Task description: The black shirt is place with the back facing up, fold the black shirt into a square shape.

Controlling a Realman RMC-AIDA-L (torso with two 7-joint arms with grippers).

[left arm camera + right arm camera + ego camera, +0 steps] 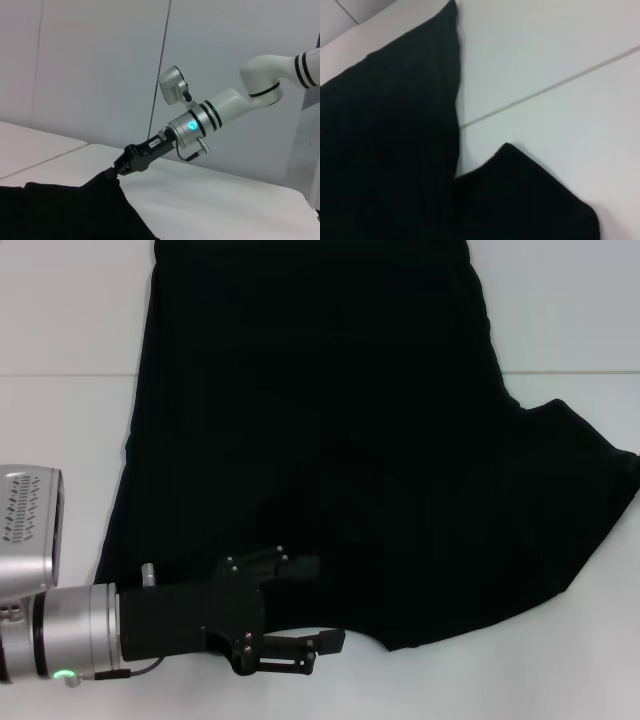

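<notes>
The black shirt has an outer shoulder corner (101, 576) on the side opposite the spread sleeve. My left gripper will close on it next.
The black shirt (330, 440) lies spread on the white table (60, 320), one sleeve reaching the right edge of the head view. My left gripper (322, 605) is in the air above the shirt's near left edge. It is open, both fingers held in the air above the curved neckline. The left wrist view shows my right gripper (119, 171) shut on a corner of the shirt (60, 210), pulling the fabric up into a small peak. In the right wrist view only the shirt's side edge and sleeve (385, 150) show.
A seam (65, 374) runs across the white table. Bare tabletop (215, 200) lies beyond the shirt on the right arm's side, with a pale wall (100, 65) behind it.
</notes>
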